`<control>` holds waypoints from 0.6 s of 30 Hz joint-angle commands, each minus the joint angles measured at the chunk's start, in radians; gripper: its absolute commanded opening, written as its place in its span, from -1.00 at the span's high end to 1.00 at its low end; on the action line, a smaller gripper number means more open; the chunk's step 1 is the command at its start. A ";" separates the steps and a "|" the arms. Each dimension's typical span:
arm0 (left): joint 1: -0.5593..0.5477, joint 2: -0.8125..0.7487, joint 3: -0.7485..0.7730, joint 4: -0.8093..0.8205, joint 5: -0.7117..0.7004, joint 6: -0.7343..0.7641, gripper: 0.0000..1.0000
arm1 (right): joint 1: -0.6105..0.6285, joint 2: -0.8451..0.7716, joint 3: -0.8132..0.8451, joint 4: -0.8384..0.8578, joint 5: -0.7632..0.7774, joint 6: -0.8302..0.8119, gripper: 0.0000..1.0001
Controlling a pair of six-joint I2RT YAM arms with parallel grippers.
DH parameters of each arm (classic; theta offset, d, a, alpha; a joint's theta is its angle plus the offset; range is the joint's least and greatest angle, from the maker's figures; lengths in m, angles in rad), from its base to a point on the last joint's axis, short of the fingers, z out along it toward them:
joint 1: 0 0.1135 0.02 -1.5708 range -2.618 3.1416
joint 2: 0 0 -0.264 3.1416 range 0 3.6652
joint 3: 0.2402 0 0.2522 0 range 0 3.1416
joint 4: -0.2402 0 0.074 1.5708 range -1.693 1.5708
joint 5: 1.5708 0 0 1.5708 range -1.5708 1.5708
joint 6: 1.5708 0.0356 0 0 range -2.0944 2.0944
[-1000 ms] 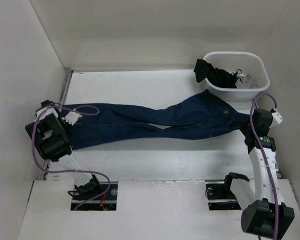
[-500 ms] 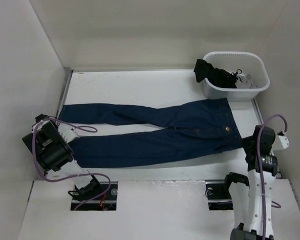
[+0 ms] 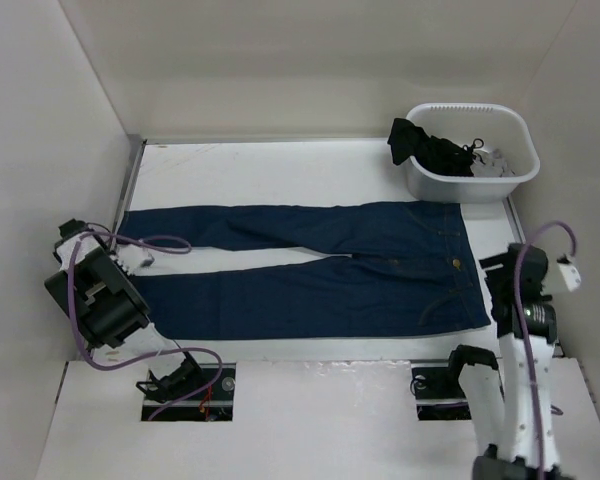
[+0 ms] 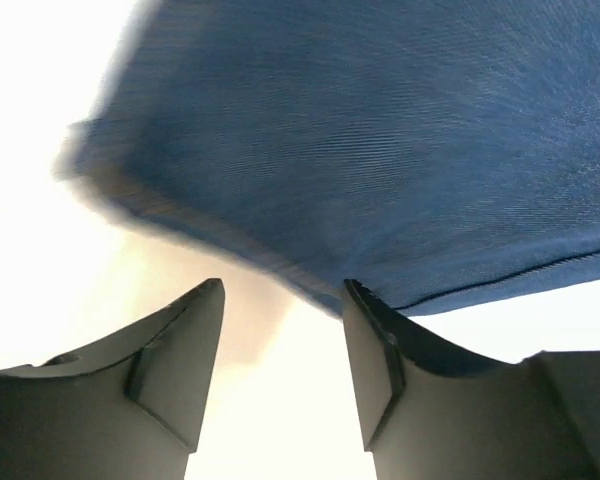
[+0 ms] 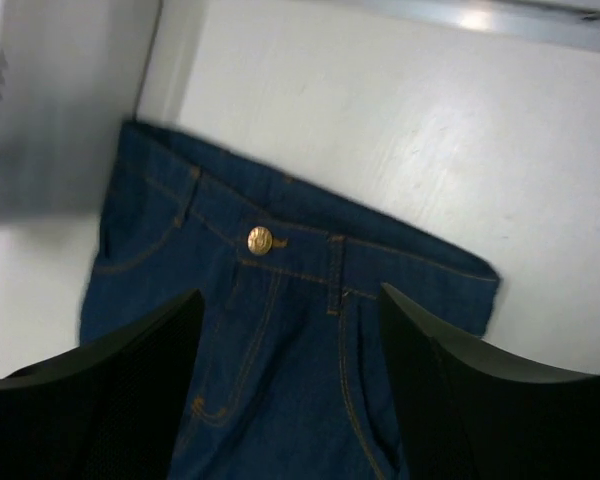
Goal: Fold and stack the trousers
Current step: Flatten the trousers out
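Note:
My left gripper, at the inner edge of the far leg, should take that leg's outer hem corner (image 3: 127, 213) before it folds the leg over the near one.
The dark blue trousers (image 3: 310, 265) lie flat across the table, waist to the right and both legs stretched left. In the right wrist view the waistband (image 5: 310, 240) and its brass button (image 5: 259, 240) lie below my right gripper (image 5: 290, 300), which hangs open above them and holds nothing. From above, the right gripper (image 3: 496, 280) is at the waist's right edge. My left gripper (image 3: 138, 257) sits between the two leg ends. In its wrist view the left gripper (image 4: 283, 292) is open, with a leg hem (image 4: 360, 180) just past its fingertips and only table between them.
A white basket (image 3: 520, 130) stands at the back right with a black garment (image 3: 425, 148) draped in it. White walls close in the left, back and right sides. A metal strip (image 3: 130, 180) runs along the table's left edge.
The trousers were twisted and pulled taut between both grippers; now they lie flat. Both grippers have opened and let go, and the right arm has drawn back toward the near edge.

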State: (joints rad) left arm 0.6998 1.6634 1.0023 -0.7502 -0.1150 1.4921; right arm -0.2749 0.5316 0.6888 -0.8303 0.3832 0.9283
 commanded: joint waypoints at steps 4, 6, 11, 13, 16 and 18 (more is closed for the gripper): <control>-0.081 0.004 0.375 -0.161 0.331 -0.370 -0.06 | 0.355 0.390 0.107 0.345 0.100 -0.241 -0.69; -0.130 0.097 0.464 -0.198 0.331 -0.475 -0.04 | 0.395 0.519 0.191 0.381 0.086 -0.343 -0.74; -0.179 0.323 0.659 -0.213 0.351 -0.792 0.05 | 0.365 0.652 0.294 0.451 0.010 -0.396 -0.76; -0.184 0.373 0.688 -0.213 0.386 -0.893 0.06 | 0.368 0.669 0.304 0.491 -0.015 -0.401 -0.75; -0.200 0.441 0.722 -0.178 0.417 -1.015 0.12 | 0.377 0.691 0.301 0.556 -0.020 -0.410 -0.75; -0.210 0.461 0.736 -0.118 0.413 -1.079 0.12 | 0.410 0.717 0.299 0.594 -0.021 -0.410 -0.75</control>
State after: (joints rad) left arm 0.4980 2.1445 1.6672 -0.8974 0.2405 0.6167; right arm 0.1047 1.2167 0.9531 -0.3618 0.3813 0.5529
